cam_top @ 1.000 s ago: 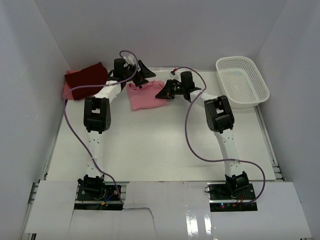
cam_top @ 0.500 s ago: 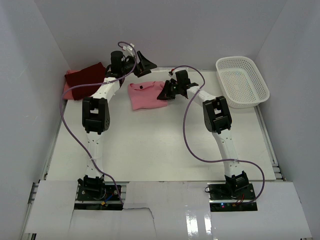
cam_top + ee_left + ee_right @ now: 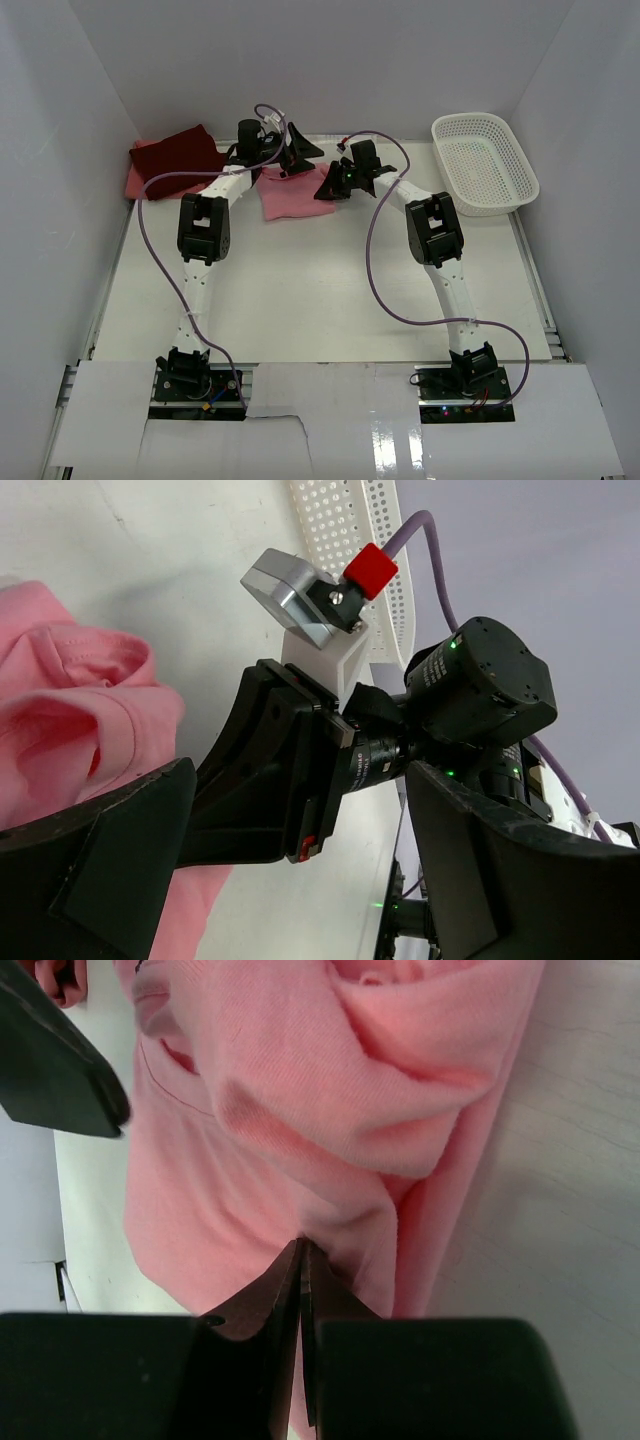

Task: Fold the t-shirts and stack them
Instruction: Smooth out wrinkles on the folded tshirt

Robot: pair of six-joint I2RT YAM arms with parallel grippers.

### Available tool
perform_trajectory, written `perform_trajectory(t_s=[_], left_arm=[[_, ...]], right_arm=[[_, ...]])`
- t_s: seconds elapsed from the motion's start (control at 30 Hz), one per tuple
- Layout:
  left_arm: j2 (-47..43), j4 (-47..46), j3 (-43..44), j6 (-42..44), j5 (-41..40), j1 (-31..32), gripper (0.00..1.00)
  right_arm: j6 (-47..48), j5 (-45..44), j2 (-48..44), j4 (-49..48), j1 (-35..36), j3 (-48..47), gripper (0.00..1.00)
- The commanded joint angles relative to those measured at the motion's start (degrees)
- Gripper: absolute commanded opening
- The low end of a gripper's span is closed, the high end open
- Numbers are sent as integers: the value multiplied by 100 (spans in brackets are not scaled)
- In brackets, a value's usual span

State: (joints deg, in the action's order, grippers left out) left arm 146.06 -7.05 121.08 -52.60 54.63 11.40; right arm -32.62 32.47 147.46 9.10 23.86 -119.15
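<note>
I will next use my left gripper to grab the light pink t-shirt by its side edge (image 3: 265, 198) nearest the dark maroon t-shirt, opposite my right gripper.
A light pink t-shirt (image 3: 288, 197) (image 3: 280, 1090) lies partly folded at the back middle of the table. My right gripper (image 3: 328, 188) (image 3: 302, 1248) is at the shirt's right edge, shut on a fold of its cloth. Just above the shirt's far edge hovers my left gripper (image 3: 293, 155) (image 3: 300, 880), open with nothing between its fingers. The left wrist view looks straight at the right gripper, with the pink t-shirt (image 3: 60, 710) on the left. A dark maroon t-shirt (image 3: 178, 152) rests folded on a salmon pink one (image 3: 133, 183) in the back left corner.
A white mesh basket (image 3: 485, 160) (image 3: 345, 520) stands at the back right. White walls close in the table on the left, back and right. Purple cables loop off both arms.
My left gripper has swung from behind the shirt's left side rightwards, over its far edge and closer to the right gripper. The right gripper has stayed shut on the cloth.
</note>
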Motion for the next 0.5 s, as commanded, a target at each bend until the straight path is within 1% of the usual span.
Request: perform_trajectory(t_s=[0.0,0.1,0.23,0.27,0.33,0.37,0.4,0.47], left_arm=[[-245,-95,-58,-31,153,47,96],[-87,-95,3,-40,65,73,96],[317,-95,337,39,-189,82,97],[544,-95,433,74,-329,99,97],[835,-95,872,101,-401,134,98],[1202,-95,1074,40,-392,135,98],[1354,-104,1415,-83,-409,135,98],[1661,-130,1620,-110,-471,143,98]], right_arm=[[256,-338,-68,584,5,32,8],[256,-329,-77,566,5,41,8],[248,-276,-138,461,5,216,8],[247,-267,-191,426,5,269,8],[247,-250,-261,364,14,401,8],[247,-250,-288,364,22,445,8],[247,-250,-314,329,14,524,8],[283,-241,-393,320,31,595,8]])
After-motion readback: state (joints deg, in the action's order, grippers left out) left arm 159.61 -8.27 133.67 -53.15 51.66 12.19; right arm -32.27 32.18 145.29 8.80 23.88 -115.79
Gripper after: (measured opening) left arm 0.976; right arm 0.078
